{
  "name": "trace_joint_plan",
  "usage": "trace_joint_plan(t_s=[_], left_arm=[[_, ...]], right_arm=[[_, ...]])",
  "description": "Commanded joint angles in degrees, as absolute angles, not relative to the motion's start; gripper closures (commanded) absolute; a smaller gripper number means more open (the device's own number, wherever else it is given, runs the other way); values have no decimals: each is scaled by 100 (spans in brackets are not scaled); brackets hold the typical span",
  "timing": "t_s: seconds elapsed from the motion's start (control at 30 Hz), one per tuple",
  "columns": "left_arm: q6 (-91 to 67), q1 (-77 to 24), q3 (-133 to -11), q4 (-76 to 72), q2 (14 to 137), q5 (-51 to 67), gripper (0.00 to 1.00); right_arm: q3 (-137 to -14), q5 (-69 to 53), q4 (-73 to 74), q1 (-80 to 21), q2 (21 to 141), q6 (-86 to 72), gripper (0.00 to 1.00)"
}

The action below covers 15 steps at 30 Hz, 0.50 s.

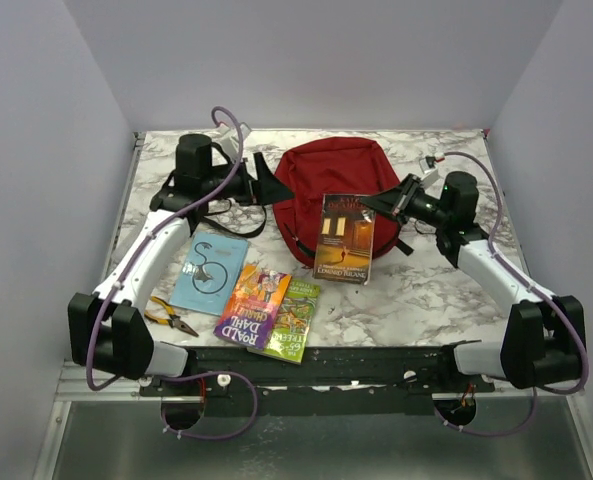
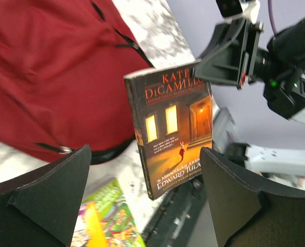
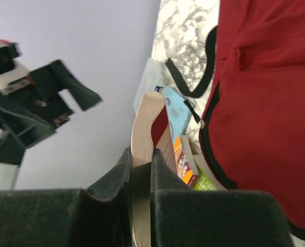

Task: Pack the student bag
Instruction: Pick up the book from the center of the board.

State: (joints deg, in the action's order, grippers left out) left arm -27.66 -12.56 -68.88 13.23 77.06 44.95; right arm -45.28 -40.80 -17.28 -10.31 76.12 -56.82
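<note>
My right gripper is holding the Edward Tulane book by its top corner, so next I take the book's spine (image 1: 320, 228) with my left gripper before my right gripper takes the book's bottom edge.
The student bag (image 1: 321, 190), a dark-red backpack with black straps, lies at the back middle of the table; it also shows in the left wrist view (image 2: 49, 67) and the right wrist view (image 3: 265, 103). My right gripper (image 1: 388, 205) is shut on a brown paperback, the Edward Tulane book (image 1: 346, 238), and holds it lifted over the bag's front edge. Its pages sit pinched between the fingers (image 3: 165, 172). The book also shows in the left wrist view (image 2: 170, 126). My left gripper (image 1: 274, 180) is open and empty beside the bag's left side.
A light-blue book (image 1: 209, 273), a Roald Dahl book (image 1: 253, 305) and a green book (image 1: 296, 318) lie at the front left. Pliers with yellow handles (image 1: 170, 316) lie near the left arm's base. Black bag straps (image 1: 231, 215) trail under the left arm.
</note>
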Motion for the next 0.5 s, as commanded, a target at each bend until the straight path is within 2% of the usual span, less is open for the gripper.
trace_joint_plan(t_s=[0.0, 0.07, 0.27, 0.3, 0.4, 0.47], left_arm=[[-3428, -1752, -6794, 778, 8068, 5406, 12], [-3732, -1884, -6721, 531, 8238, 5598, 13], [-4028, -2387, -6688, 202, 8500, 5954, 17], [-4061, -2433, -6682, 107, 8522, 6033, 21], [-4313, -2522, -6662, -264, 8634, 6357, 48], [-4460, -2522, -6655, -446, 8695, 6520, 55]], right_arm=[[-4530, -5360, -2290, -632, 7074, -6223, 100], [-4544, -5524, -2421, -598, 7081, -6399, 99], [-4300, -5824, -4134, -598, 7246, -7625, 99], [-4279, -5822, -4343, -598, 7299, -7837, 99], [-4208, -5827, -5177, -598, 7444, -8420, 100], [-4249, -5815, -5279, -604, 7528, -8467, 99]])
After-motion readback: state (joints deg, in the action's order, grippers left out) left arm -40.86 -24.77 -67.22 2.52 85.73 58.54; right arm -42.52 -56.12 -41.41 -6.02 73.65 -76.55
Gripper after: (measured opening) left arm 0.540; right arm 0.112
